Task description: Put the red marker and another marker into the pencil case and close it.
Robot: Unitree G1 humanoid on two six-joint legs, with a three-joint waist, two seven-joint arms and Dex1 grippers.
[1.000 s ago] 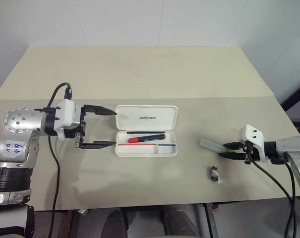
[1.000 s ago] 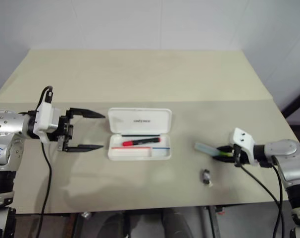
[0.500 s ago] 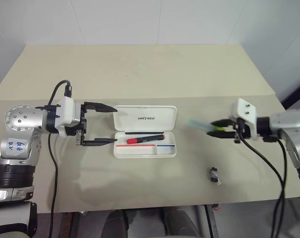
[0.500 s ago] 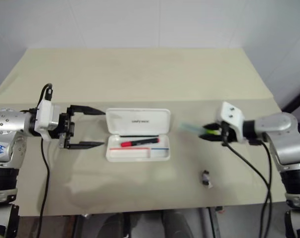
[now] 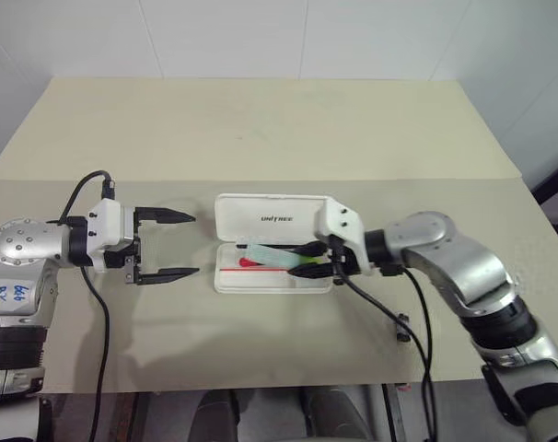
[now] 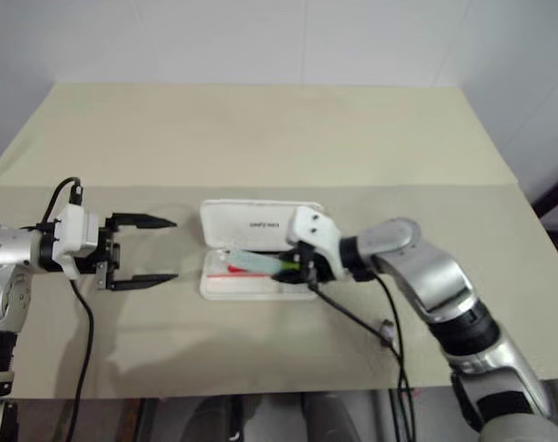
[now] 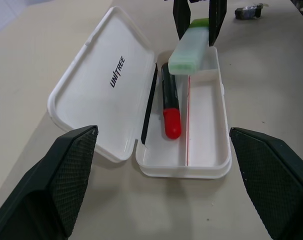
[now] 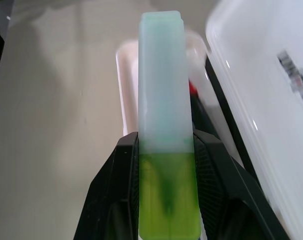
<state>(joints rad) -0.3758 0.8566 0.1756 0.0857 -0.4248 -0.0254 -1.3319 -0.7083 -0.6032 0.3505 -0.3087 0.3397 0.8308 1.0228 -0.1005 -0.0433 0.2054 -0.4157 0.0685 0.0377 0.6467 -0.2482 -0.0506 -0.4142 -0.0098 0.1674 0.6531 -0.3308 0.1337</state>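
Note:
My right gripper is to put the pale green highlighter down along the front edge of the pencil case's tray (image 5: 261, 281).
The white pencil case (image 5: 238, 216) lies open at the table's middle, its lid (image 7: 91, 85) laid back flat. Inside its tray lies the red marker (image 7: 170, 102), black barrel with a red cap (image 5: 248, 262). My right gripper (image 5: 308, 261) reaches in from the right, shut on the lime cap end of the pale green highlighter (image 8: 161, 85). The highlighter's mint body (image 5: 261, 250) hangs tilted just over the tray's middle (image 7: 190, 50), above the marker. My left gripper (image 5: 192, 245) stands open and empty a short way left of the case.
A small black stubby object (image 5: 401, 327) lies near the table's front edge, right of the case (image 7: 249, 10). The right arm's cable trails across the table toward it. Bare tabletop (image 5: 261, 138) stretches behind the case.
My right gripper has carried the highlighter from the table's right side leftward and up, to over the open tray. The left gripper has drawn slightly left, away from the case.

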